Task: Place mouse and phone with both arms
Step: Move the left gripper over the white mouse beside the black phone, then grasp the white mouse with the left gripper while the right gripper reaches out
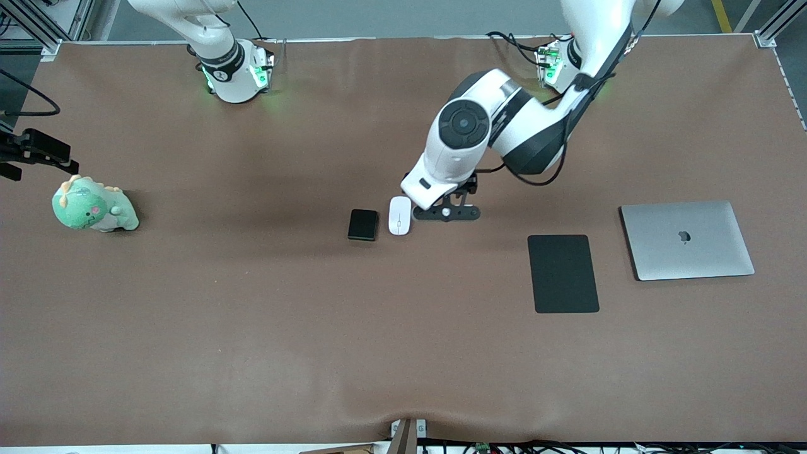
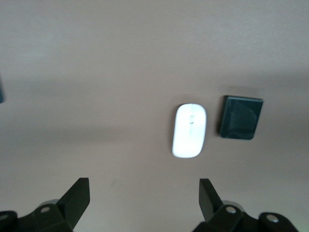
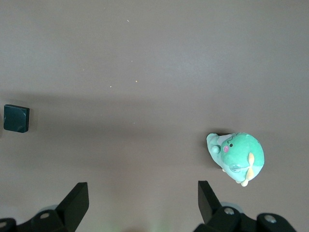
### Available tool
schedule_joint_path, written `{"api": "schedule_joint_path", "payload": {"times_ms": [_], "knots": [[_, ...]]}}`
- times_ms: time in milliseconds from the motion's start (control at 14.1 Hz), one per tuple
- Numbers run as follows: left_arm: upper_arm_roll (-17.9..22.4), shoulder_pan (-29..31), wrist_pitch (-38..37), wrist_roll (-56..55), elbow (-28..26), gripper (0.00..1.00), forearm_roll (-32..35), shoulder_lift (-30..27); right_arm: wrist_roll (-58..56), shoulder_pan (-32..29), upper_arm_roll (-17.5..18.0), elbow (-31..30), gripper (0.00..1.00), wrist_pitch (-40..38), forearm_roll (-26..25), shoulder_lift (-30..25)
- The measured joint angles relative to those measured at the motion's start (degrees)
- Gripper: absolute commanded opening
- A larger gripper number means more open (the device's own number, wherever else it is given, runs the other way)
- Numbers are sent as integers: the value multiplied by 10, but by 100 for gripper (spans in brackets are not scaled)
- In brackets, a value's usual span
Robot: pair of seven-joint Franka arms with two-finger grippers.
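Next, my left gripper grips the long sides of the white mouse (image 1: pixel 400 219) (image 2: pixel 191 123), beside its scroll wheel.
The white oval mouse (image 1: pixel 400 215) lies near the middle of the brown table, and the small black phone (image 1: pixel 363 224) lies beside it toward the right arm's end. My left gripper (image 1: pixel 446 213) hangs open and empty high above the table, beside the mouse toward the left arm's end. In the left wrist view its gripper (image 2: pixel 143 186) is open over bare table, with the mouse (image 2: pixel 189 131) and the phone (image 2: pixel 241 117) side by side past its fingertips. My right gripper (image 3: pixel 142 186) is open and empty, high over bare table. It is at the edge of the front view. The phone (image 3: pixel 16 118) shows small at the edge of the right wrist view.
A large flat black mouse pad (image 1: pixel 563 273) and a closed silver laptop (image 1: pixel 687 239) lie toward the left arm's end. A green plush dinosaur (image 1: pixel 94 208) sits at the right arm's end, also in the right wrist view (image 3: pixel 239 157). My right gripper (image 1: pixel 34 151) juts in above it.
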Motion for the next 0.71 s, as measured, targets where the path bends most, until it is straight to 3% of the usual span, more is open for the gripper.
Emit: {"api": "schedule_joint_path", "payload": {"times_ms": [709], "knots": [[2, -62, 85, -81, 11, 100, 96, 108, 0, -4, -1, 0, 100, 4, -28, 52]]}}
